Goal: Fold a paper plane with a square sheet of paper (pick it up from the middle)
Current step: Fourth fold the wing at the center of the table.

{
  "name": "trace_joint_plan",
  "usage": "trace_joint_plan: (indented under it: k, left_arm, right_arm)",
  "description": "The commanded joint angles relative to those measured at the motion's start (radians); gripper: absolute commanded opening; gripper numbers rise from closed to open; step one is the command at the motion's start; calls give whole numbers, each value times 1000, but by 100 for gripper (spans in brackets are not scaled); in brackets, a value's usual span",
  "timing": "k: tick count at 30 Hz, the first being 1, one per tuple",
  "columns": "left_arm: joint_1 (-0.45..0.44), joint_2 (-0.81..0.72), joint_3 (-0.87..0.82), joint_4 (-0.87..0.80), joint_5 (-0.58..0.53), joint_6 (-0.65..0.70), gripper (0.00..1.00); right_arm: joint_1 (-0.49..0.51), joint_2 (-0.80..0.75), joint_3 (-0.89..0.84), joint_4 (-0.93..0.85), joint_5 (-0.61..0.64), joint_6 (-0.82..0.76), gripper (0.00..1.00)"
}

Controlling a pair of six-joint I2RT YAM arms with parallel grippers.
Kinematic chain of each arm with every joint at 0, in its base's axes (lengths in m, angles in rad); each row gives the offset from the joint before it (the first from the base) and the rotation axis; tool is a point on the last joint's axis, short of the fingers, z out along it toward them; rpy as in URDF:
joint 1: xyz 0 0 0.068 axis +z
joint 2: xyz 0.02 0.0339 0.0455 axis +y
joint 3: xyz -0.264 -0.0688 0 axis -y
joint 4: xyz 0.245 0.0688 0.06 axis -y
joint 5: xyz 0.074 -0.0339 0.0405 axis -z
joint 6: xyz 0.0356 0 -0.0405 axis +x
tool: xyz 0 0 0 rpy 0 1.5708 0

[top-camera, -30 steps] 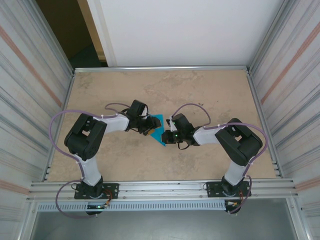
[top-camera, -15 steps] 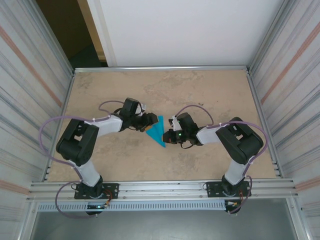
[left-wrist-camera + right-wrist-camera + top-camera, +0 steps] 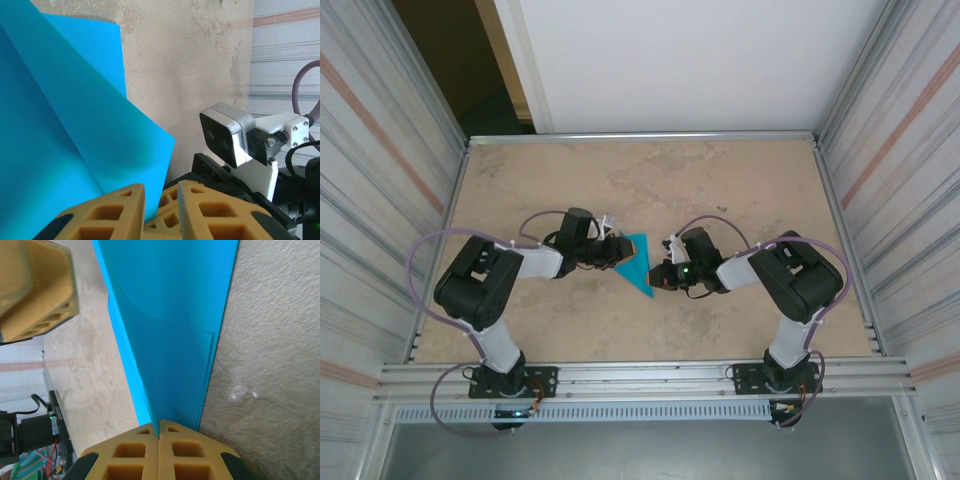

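My left gripper will press down the paper's flap, which stands open while my right gripper is at the paper's narrow tip, before my right gripper pinches farther up [image 3: 167,372].
The turquoise paper [image 3: 638,265], folded into a narrow pointed wedge with a centre crease, lies between the two grippers in the middle of the table. My right gripper [image 3: 658,274] is shut on its near end; in the right wrist view the paper [image 3: 170,315] runs away from the closed fingertips [image 3: 158,424]. My left gripper [image 3: 618,252] is at the paper's left side. In the left wrist view its fingers [image 3: 161,192] stand slightly apart, with a corner of the paper [image 3: 60,125] dipping into the gap.
The beige table [image 3: 720,180] is walled by metal panels left and right, with a rail along the near edge. The right wrist's camera housing [image 3: 227,135] sits close in front of the left fingers. A left finger [image 3: 35,285] shows beside the paper.
The left arm's elbow swung out to the left and its wrist lowered, keeping its fingers at the paper's left edge. More of the paper shows. The right gripper shifted slightly to the right.
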Motion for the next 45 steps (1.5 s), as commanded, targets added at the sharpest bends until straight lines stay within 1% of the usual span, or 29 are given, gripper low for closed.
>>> trace_joint_plan:
  k: [1, 7, 16, 24, 27, 32, 34, 38, 41, 45]
  left_arm:
    - [-11, 31, 31, 45, 43, -2, 22]
    - [-30, 81, 79, 23, 43, 16, 19]
    - [-39, 109, 106, -17, 31, 33, 18]
    - [-44, 127, 125, -21, 30, 38, 17]
    - [-47, 138, 136, -27, 32, 40, 17]
    - [-49, 146, 145, -41, 27, 44, 16]
    - [-49, 147, 145, -45, 23, 47, 16]
    - [-49, 152, 148, -52, 21, 47, 16]
    - [-50, 155, 153, -62, 15, 44, 15]
    - [-50, 154, 158, -87, -4, 35, 15]
  right_arm:
    - [-14, 13, -20, 19, -28, 13, 0]
    - [-19, 15, -29, 27, -32, 13, 1]
    - [-24, 19, -40, 32, -27, 15, 4]
    - [-26, 14, -48, 35, -23, 18, 6]
    - [-27, 12, -49, 34, -22, 24, 9]
    - [-27, -11, -53, 31, -32, 44, 18]
    - [-27, -31, -54, 16, -29, 45, 19]
    - [-29, -74, -59, -27, -11, 45, 25]
    - [-33, -114, -70, -57, 11, 42, 28]
    - [-35, -188, -87, -104, 58, 36, 28]
